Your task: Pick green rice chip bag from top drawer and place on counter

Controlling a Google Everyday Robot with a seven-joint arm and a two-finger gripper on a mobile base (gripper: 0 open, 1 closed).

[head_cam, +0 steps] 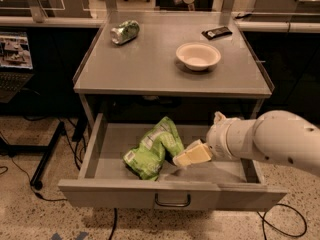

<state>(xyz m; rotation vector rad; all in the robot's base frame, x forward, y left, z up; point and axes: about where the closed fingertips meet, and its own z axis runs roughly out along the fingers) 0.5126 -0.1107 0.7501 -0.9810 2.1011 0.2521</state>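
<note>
I should grip the green rice chip bag's crumpled middle point(160, 151), between its wide near end and far end.
The green rice chip bag point(152, 151) lies crumpled on the floor of the open top drawer point(125, 196), left of centre. My gripper point(192, 155) is inside the drawer, just right of the bag and touching or nearly touching its right edge. My white arm point(270, 141) reaches in from the right over the drawer's right side. The counter point(150, 71) is above the drawer.
On the counter stand a white bowl point(198, 55) at right centre, a crushed green-and-silver can point(125, 32) at the back left and a small black object point(216, 32) at the back right. The drawer handle point(172, 201) is at the front. Cables point(30, 184) lie on the floor at the left.
</note>
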